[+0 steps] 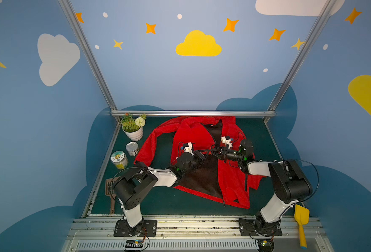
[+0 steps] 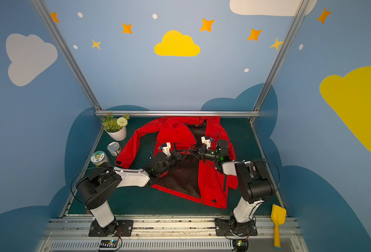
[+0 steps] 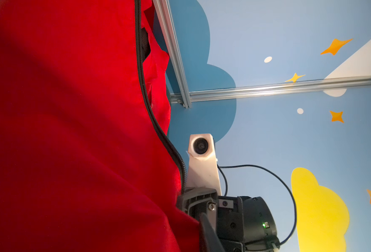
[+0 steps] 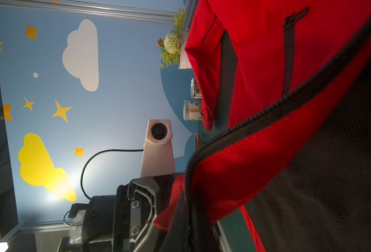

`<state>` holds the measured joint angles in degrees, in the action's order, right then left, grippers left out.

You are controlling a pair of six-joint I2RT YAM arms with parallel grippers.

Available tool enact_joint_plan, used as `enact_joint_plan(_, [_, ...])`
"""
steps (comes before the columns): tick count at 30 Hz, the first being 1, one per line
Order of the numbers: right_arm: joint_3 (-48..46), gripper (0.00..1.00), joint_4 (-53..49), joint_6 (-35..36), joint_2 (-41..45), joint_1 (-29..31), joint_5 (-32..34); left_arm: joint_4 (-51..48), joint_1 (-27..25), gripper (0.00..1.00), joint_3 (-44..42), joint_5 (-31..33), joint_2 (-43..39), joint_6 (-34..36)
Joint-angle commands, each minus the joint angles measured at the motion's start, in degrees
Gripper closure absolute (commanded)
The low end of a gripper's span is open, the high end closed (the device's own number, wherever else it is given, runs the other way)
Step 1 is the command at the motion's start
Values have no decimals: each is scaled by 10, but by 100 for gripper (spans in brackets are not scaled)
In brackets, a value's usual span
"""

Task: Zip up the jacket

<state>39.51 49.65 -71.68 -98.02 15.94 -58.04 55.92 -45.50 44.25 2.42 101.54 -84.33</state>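
Note:
My right gripper is holding the zipper edge on my left gripper's side, so next my left gripper opens and takes that zipper edge (image 3: pixel 182 179) before my right gripper backs away.
The red jacket (image 1: pixel 191 135) (image 2: pixel 173 135) lies spread on the green table with its front open and black lining showing. Its lower zipper end (image 1: pixel 224 201) rests near the front hem. Both grippers meet over the open front, above the lining. My right gripper (image 1: pixel 215 152) (image 4: pixel 186 229) is shut on the jacket's front edge, where the black zipper teeth (image 4: pixel 256 117) run. My left gripper (image 1: pixel 205 152) (image 3: pixel 200 237) faces it, almost touching. Red cloth (image 3: pixel 71 131) drapes over one side of it, so only one dark finger (image 3: pixel 208 235) shows.
A potted plant (image 1: pixel 133 128), a tin can (image 1: pixel 132 148) and a lidded jar (image 1: pixel 119 160) stand along the table's left edge, with a brown scoop (image 1: pixel 111 192) nearer the front. A yellow toy shovel (image 1: pixel 301 222) lies at the front right. An aluminium rail (image 1: pixel 193 113) bounds the back.

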Motion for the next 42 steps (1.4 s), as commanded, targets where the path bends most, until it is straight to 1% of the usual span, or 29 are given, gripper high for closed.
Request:
enact_joint_plan(1, [-6,100,-5,11,10,5,-2,31,-1,67,11,1,-13,1])
enact_joint_plan(7, [-6,100,-20,19,12,5,-2,34,-3,62,18,-6,-8,2])
enact_joint_plan(10, [-4,100,-45,35,17,7,-3,28,-5,61,23,-12,-7,7])
enact_joint_plan(16, [12,100,-128,83,42,8,-4,20,-7,62,28,-22,-4,12])
enact_joint_plan(21, [23,100,-154,97,51,8,-10,19,-9,57,35,-28,5,12])
enact_joint_plan(22, [23,100,-157,99,51,8,-10,19,-10,58,36,-29,5,12])
enact_joint_plan(24, [24,100,-156,98,51,10,-12,19,-10,67,36,-29,5,13])
enact_joint_plan(25, [25,100,-155,98,52,9,-13,19,-10,70,37,-29,6,14])
enact_joint_plan(28, [29,100,-160,100,54,9,-14,11,-10,74,40,-34,3,19])
enact_joint_plan(30, [33,100,-168,102,55,10,-16,10,-11,78,40,-35,5,19])
enact_joint_plan(31, [34,100,-172,105,56,10,-16,10,-11,81,40,-36,5,19])
enact_joint_plan(34, [36,100,-180,109,60,9,-15,8,-11,94,36,-34,2,20])
enact_joint_plan(35, [37,100,-179,108,60,10,-15,7,-12,97,34,-33,1,21])
enact_joint_plan(37, [37,100,-180,106,62,8,-14,5,-12,97,31,-30,-2,23])
enact_joint_plan(40, [35,82,-181,101,70,2,-9,-3,-11,97,27,-26,-9,26])
enact_joint_plan(41, [34,79,-184,101,73,-1,-6,-7,-10,97,25,-25,-12,29])
enact_joint_plan(42, [34,78,-191,104,77,-3,-5,-11,-11,97,25,-25,-15,31])
